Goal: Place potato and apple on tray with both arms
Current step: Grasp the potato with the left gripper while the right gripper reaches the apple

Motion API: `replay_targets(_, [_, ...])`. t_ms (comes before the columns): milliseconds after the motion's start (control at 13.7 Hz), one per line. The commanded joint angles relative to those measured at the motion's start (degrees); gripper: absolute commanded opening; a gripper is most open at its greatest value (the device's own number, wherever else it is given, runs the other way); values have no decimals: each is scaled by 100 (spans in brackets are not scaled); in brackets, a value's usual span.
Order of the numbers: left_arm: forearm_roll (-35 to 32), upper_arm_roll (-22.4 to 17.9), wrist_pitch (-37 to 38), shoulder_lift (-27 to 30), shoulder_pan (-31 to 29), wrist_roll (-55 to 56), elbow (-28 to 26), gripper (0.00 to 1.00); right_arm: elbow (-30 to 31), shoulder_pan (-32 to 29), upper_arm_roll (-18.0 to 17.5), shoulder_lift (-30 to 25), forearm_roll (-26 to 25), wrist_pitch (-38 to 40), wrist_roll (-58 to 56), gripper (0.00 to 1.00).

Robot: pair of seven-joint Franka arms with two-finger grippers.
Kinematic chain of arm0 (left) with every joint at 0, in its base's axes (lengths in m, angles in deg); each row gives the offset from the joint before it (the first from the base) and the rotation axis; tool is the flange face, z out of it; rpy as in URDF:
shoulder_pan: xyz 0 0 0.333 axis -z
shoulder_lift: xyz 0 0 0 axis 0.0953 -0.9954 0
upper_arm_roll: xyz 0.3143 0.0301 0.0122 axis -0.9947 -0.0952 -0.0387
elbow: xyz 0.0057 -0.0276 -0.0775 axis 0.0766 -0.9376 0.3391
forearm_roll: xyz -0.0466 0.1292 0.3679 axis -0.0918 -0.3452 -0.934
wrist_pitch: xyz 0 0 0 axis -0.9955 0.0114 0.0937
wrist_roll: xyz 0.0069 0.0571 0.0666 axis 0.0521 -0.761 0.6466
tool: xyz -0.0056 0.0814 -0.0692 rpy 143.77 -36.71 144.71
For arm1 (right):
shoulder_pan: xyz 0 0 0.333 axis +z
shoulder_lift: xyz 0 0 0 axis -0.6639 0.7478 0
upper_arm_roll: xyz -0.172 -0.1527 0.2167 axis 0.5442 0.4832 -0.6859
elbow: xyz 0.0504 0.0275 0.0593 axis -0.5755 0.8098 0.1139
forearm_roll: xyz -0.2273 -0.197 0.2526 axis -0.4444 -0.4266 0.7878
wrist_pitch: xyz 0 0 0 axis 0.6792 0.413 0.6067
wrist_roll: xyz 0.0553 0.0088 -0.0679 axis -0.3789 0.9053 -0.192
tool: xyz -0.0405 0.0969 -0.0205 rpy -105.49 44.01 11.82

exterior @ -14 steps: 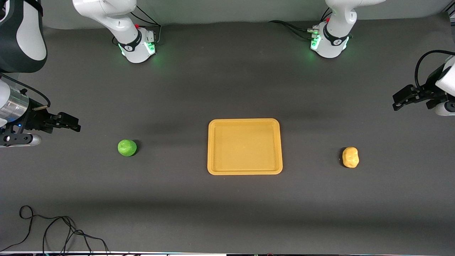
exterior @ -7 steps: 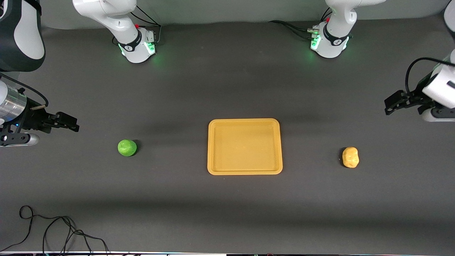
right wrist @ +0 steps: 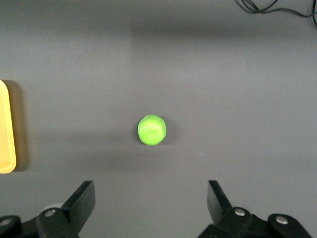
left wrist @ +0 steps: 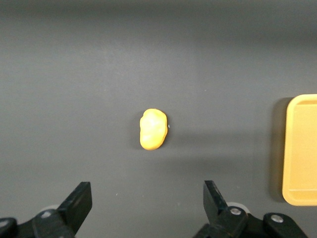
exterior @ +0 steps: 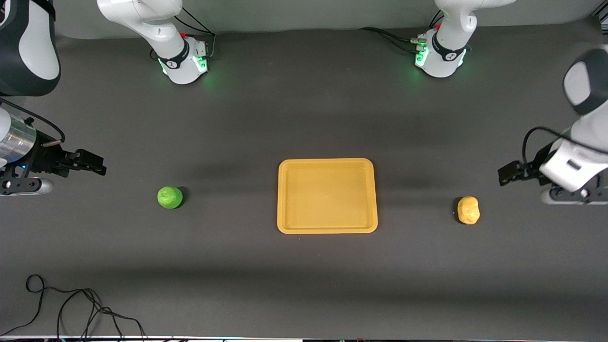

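Observation:
Next, my left gripper goes to the middle of the yellow-tan potato [exterior: 468,211] [left wrist: 153,130]. It will close there with its fingers against the potato's long sides.
The orange-yellow tray [exterior: 327,195] lies empty at the table's middle. The green apple [exterior: 170,197] sits on the table toward the right arm's end. The yellow-tan potato [exterior: 468,210] sits toward the left arm's end. My right gripper [exterior: 92,162] is open and empty, over bare table beside the apple. My left gripper [exterior: 508,173] is open and empty, over bare table beside the potato. The left wrist view shows the potato [left wrist: 152,129] ahead of the open gripper [left wrist: 146,191] and the tray's edge [left wrist: 301,148]. The right wrist view shows the apple [right wrist: 152,130] ahead of the open gripper [right wrist: 151,191] and the tray's corner [right wrist: 6,129].
A loose black cable [exterior: 71,308] lies at the table's near edge toward the right arm's end; it also shows in the right wrist view [right wrist: 277,5]. The arm bases [exterior: 183,57] [exterior: 439,54] stand along the table's back edge.
My left gripper has come down and in toward the potato, staying open. My right gripper has hardly moved. The apple, potato and tray have not moved.

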Motion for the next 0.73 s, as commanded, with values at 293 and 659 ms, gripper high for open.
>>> replay_targets(293, [-229,-25,-1370,-1681,-71,27,60,100,194,103,29,385,51,-94,-75,100])
replay_targets(659, [-238,-43,-1828,-2253,-72,53,16,100,869,112,-6,402,121,-636,-66,100])
